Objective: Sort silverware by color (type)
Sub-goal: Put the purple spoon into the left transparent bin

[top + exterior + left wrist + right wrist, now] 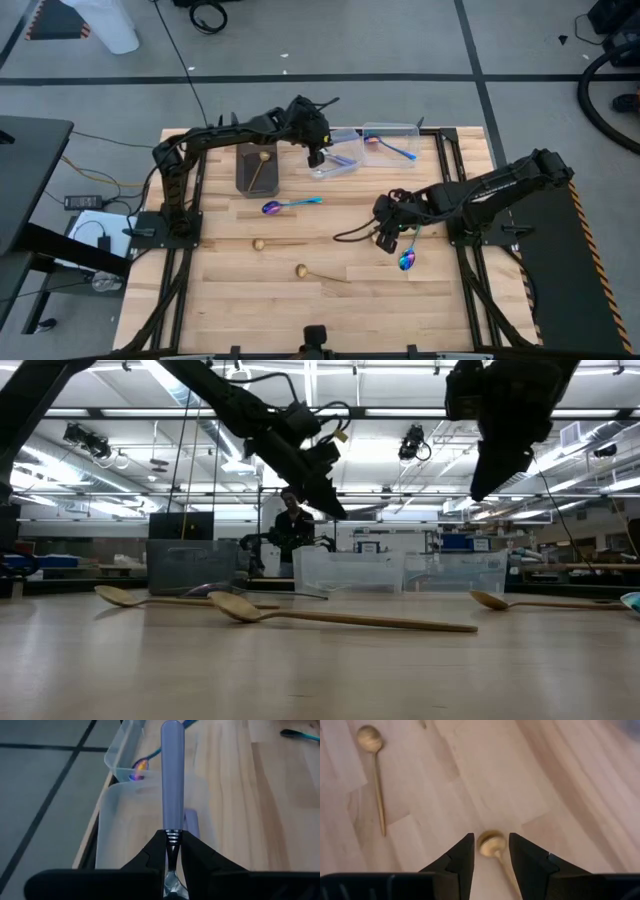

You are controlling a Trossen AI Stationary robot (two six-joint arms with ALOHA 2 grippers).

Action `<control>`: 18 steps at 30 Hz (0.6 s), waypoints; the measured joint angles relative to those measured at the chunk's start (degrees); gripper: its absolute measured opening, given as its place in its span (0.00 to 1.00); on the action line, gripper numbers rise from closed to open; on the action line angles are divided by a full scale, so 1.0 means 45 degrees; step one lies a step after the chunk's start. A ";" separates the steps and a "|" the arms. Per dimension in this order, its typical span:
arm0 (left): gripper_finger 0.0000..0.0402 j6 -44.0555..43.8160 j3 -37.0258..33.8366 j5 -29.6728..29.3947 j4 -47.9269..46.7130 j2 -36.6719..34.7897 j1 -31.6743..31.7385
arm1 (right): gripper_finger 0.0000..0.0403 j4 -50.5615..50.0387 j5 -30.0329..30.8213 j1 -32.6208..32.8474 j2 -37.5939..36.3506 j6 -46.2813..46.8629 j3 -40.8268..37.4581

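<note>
The silver spoon, now held over a clear container, will go down by the pale handle inside the clear container point(336, 161) point(176, 831) nearest the dark tray, and I will put it there with my left gripper.
My left gripper point(318, 152) point(172, 839) hangs over a clear container point(343, 164) point(107, 825) near the table's far edge, shut on a silver spoon with a pale handle point(172, 775). My right gripper point(385, 238) point(491, 840) is open and raised above the table at right of centre point(482, 488). In the right wrist view its fingers stand on either side of a gold spoon's bowl point(491, 845) lying below, without touching it. Two more gold spoons point(258, 243) point(300, 270) and two rainbow spoons point(290, 205) point(408, 260) lie flat on the wood. My left gripper pinches the silver spoon at its ridged neck point(173, 836), where the handle meets the bowl, between the two fingers. The handle sticks straight out ahead of the fingers, and the bowl lies back between them. The spoon is lifted clear above the clear container.
A dark tray point(243, 180) left of the containers holds a gold spoon point(260, 165). A second clear container point(392, 128) beside the first holds a rainbow spoon point(398, 150). Bare wood lies along the near edge. A person point(291, 520) stands in the room beyond the table.
</note>
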 joint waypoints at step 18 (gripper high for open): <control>0.12 0.0901 0.2990 0.0107 -0.3575 0.2374 0.0331 | 0.33 0.1901 -0.0346 -0.1345 0.0000 -0.0945 0.0005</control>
